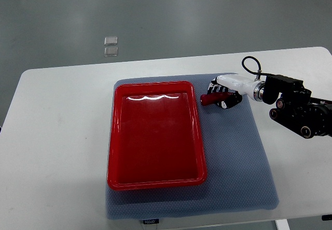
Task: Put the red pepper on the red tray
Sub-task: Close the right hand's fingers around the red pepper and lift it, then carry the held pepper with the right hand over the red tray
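I will use my right gripper to set the red pepper, now held low over the mat, down on the far half of the red tray's bottom (148,120).
A red tray (155,134) lies empty on a grey-blue mat in the middle of the white table. The red pepper (209,99) shows as a dark red end sticking out to the left of my right hand (222,96), just right of the tray's upper right corner. The right hand has its fingers curled around the pepper, low over the mat. Most of the pepper is hidden by the fingers. The right arm comes in from the right edge. The left arm is out of view.
The grey-blue mat (238,162) extends past the tray to the right and below. The white table (57,152) surrounds it. Two small clear squares (111,45) lie on the floor beyond the table's far edge.
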Tool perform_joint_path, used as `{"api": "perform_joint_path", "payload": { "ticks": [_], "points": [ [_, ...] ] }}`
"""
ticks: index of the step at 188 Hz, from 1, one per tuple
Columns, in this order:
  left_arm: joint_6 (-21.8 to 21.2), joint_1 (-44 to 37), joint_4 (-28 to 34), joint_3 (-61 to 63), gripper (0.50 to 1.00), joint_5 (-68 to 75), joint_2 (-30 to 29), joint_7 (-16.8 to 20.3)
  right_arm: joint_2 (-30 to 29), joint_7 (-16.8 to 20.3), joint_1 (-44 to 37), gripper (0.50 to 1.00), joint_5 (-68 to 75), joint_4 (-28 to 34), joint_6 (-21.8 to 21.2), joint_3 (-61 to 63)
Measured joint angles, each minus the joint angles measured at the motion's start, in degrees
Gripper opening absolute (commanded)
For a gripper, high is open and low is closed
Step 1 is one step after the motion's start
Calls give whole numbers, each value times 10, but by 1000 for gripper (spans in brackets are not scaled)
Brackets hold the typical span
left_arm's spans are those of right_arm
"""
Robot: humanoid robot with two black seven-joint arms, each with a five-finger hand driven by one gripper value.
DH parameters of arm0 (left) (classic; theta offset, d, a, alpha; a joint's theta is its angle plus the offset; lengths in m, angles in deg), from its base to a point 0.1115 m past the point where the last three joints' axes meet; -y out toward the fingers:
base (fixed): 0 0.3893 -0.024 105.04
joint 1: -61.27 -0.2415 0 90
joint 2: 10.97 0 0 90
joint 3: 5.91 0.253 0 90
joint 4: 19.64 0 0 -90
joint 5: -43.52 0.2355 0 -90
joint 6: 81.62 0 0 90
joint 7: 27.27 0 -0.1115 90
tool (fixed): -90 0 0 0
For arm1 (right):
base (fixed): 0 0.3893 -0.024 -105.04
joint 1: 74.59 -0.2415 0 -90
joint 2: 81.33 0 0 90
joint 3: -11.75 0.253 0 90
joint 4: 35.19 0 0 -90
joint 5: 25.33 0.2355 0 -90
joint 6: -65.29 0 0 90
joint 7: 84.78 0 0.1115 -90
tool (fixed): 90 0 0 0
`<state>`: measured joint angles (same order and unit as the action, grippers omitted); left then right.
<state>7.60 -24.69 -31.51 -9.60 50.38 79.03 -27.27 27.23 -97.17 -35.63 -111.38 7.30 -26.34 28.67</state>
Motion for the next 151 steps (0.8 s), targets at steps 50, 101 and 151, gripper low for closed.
{"api": "perform_joint_path", "payload": {
  "ticks": [50,101,151],
  "points": [
    [0,0,0,0,1000,0,0,0,61,-1,-38,500,10,53,-21,4],
    [0,0,-3,0,1000,0,0,0,91,-1,-47,500,35,158,-37,10],
    [1,0,-4,0,1000,0,0,0,-36,0,-68,500,36,126,-39,-6]
  ]
}}
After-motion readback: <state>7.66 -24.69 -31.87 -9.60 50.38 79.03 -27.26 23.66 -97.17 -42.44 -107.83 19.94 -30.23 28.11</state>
